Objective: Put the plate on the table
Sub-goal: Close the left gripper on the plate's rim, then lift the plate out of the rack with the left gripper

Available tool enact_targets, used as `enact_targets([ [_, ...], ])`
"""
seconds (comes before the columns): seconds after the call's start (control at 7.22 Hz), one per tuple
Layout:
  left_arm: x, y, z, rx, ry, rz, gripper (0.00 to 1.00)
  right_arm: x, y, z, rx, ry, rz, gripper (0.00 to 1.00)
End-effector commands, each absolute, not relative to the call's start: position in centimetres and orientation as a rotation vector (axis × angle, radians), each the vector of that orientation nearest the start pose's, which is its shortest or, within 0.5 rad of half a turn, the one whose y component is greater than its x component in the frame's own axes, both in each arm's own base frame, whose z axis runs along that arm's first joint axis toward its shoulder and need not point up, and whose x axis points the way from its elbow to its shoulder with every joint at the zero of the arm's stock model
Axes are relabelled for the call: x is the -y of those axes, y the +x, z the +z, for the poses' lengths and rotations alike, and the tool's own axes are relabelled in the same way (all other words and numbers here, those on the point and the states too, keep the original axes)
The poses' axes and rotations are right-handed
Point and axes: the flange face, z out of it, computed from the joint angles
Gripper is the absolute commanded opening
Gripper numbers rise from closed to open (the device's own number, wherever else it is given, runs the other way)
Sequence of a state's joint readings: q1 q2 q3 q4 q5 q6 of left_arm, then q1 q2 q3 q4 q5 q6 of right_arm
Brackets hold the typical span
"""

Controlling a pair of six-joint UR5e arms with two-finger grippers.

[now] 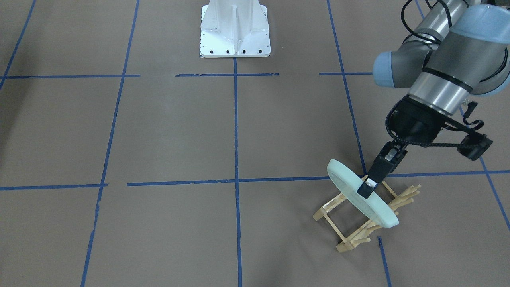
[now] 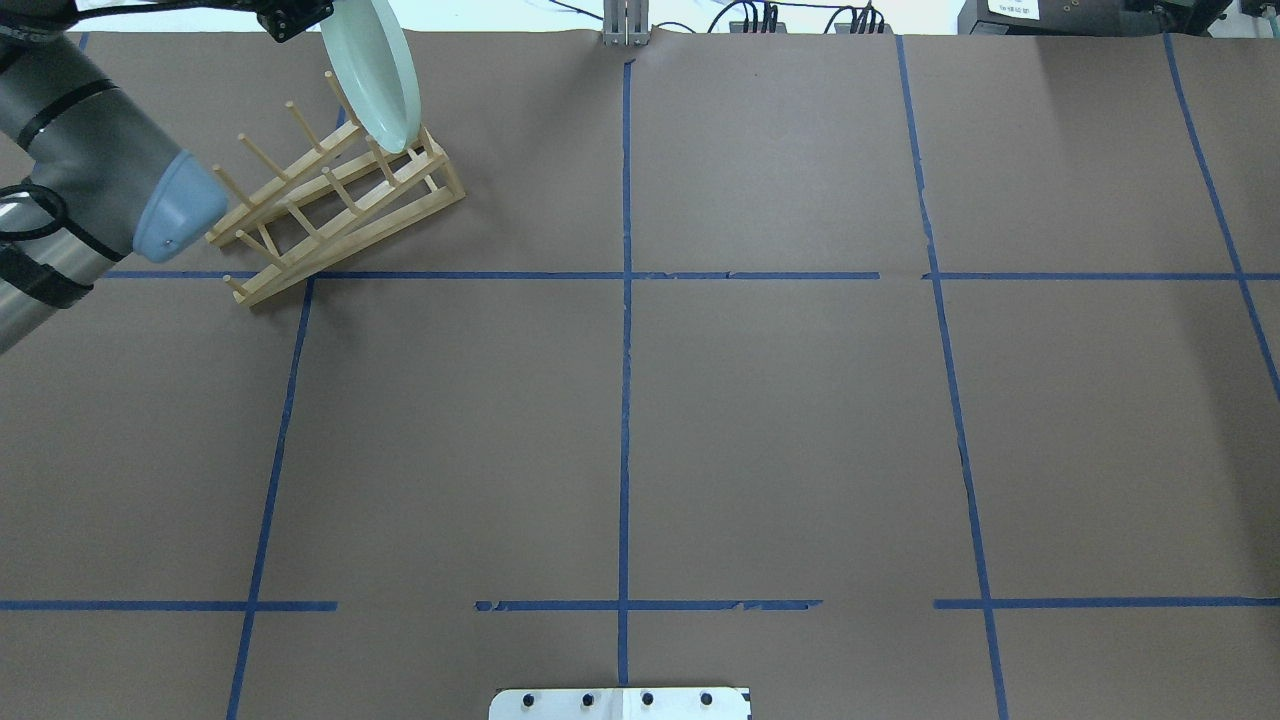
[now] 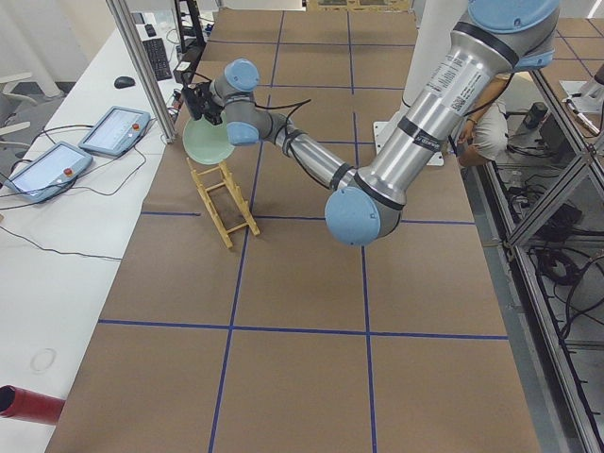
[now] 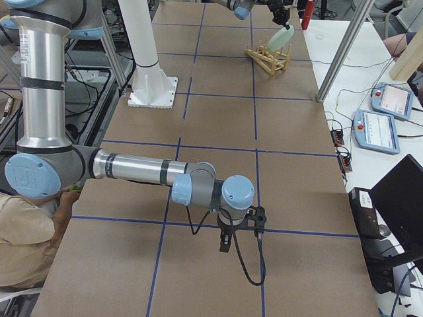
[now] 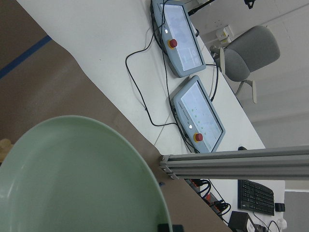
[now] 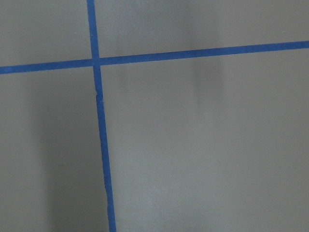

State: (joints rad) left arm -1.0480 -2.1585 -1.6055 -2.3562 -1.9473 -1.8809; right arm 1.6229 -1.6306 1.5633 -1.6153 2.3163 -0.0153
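Note:
Next, I set the plate down with my left gripper on the brown table (image 1: 299,116) between the rack and the white robot base. The plate is now held tilted above the rack.
The pale mint-green plate (image 1: 346,181) stands on edge, tilted, at the far end of the light wooden peg rack (image 1: 346,242). My left gripper (image 1: 367,188) is shut on the plate's upper rim; one finger lies over the rim and the other is hidden behind it. Seen from overhead, the plate (image 2: 372,65) has its lower edge among the rack's (image 2: 330,210) pegs, and I cannot tell if it rests there. It fills the lower left of the left wrist view (image 5: 72,179). My right gripper (image 4: 225,244) hangs high over the brown table (image 2: 780,430) far from the plate; I cannot tell whether it is open or shut.
The white robot base (image 1: 235,32) stands at the table's robot side. Two teach pendants (image 5: 198,113) and cables lie on a white bench beyond the table edge near the rack. An aluminium post (image 3: 142,66) rises beside the rack.

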Motion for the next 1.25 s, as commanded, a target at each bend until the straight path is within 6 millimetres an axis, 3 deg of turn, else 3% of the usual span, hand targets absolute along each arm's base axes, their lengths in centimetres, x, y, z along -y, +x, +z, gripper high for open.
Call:
enact_targets([
  [0.0, 58.4, 22.4, 15.5, -1.43, 0.193, -0.878, 0.0, 45.3, 8.9, 69.6, 0.748, -0.08, 0.076, 1.0],
  [0.14, 57.7, 22.2, 14.3, -1.416, 0.162, -0.916, 0.0, 45.3, 8.9, 69.6, 0.748, -0.08, 0.076, 1.0],
  [0.28, 56.7, 25.3, 14.0, -1.385, 0.075, -0.942, 0.0, 45.3, 8.9, 69.6, 0.748, -0.08, 0.076, 1.0],
  [0.42, 55.0, 31.0, 13.3, -1.303, 0.038, -0.945, 0.0, 45.3, 8.9, 69.6, 0.748, -0.08, 0.076, 1.0],
  [0.55, 52.6, 36.4, 13.9, -1.206, 0.014, -0.933, 0.0, 45.3, 8.9, 69.6, 0.748, -0.08, 0.076, 1.0],
  [0.97, 48.3, 47.0, 17.6, -0.792, -0.069, -0.76, 0.0, 45.3, 8.9, 69.6, 0.748, -0.08, 0.076, 1.0],
  [1.11, 47.9, 52.2, 18.5, -0.625, -0.093, -0.662, 0.0, 45.3, 8.9, 69.6, 0.748, -0.08, 0.076, 1.0],
])
